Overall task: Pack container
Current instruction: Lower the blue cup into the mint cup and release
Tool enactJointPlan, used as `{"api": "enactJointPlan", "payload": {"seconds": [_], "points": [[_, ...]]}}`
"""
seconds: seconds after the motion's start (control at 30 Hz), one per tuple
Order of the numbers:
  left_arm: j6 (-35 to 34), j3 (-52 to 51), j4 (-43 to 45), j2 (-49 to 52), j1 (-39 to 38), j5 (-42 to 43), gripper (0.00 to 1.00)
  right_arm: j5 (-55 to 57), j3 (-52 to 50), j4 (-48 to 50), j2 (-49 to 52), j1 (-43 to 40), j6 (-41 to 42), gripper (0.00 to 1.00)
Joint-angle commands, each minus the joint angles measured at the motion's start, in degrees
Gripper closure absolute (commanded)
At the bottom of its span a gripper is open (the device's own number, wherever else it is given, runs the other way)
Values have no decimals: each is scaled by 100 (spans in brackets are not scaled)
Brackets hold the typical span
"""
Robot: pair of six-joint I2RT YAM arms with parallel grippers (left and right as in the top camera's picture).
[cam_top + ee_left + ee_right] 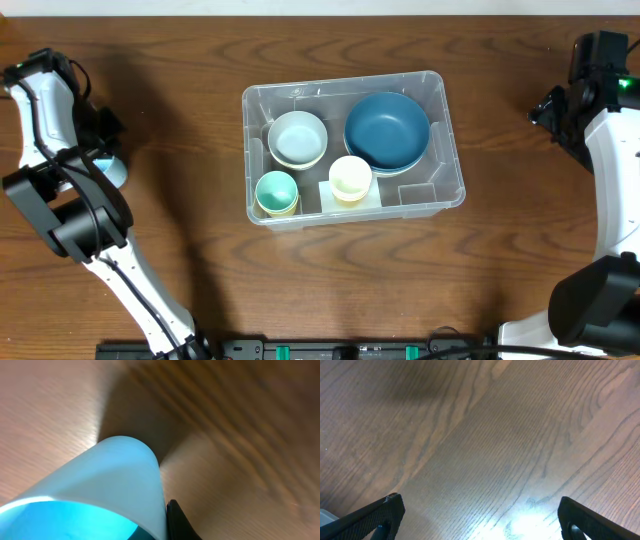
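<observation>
The robot's left gripper needs to release the pale blue cup inside the teal cup [277, 192] in the near corner of the container.
The container [445, 140] is a large clear bin at the table's centre. Inside it are a dark blue bowl [387, 130], a pale bowl [297, 138], a teal cup [276, 192] and a cream cup [350, 177]. At the far left, a pale blue cup [108, 168] shows partly under the left arm. In the left wrist view this cup [115, 475] fills the lower left, its inside bright cyan. My left gripper [162, 522] is shut on the cup's wall, with one black finger [176, 519] pressed against the outside. My right gripper [480, 515] hangs open over bare wood.
The right arm [600, 120] stands at the table's far right edge, well apart from the container. The left arm's base link [70, 215] lies at the front left. The table [330, 290] is dark wood.
</observation>
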Motion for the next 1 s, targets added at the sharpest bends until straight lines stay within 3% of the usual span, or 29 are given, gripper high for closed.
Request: {"api": "enactJointPlan", "payload": {"seconds": [0.0,0.2,0.4,0.7,0.97], "points": [[-105,125,-33,-828,-315,828,94,101,13,-4,0,-24,76,1],[-35,127,133,-2131,-1158,1908,94,101,11,-4,0,-24,76,1],[608,125,-11,-3204,-2660,1888,94,98,13,-4,0,-24,76,1],[866,-44,-1274,-3351,-4977,472,94,98,11,-4,0,-24,76,1],[704,-686,-1353,-3200,-5405,223,94,101,13,-4,0,-24,76,1]]}}
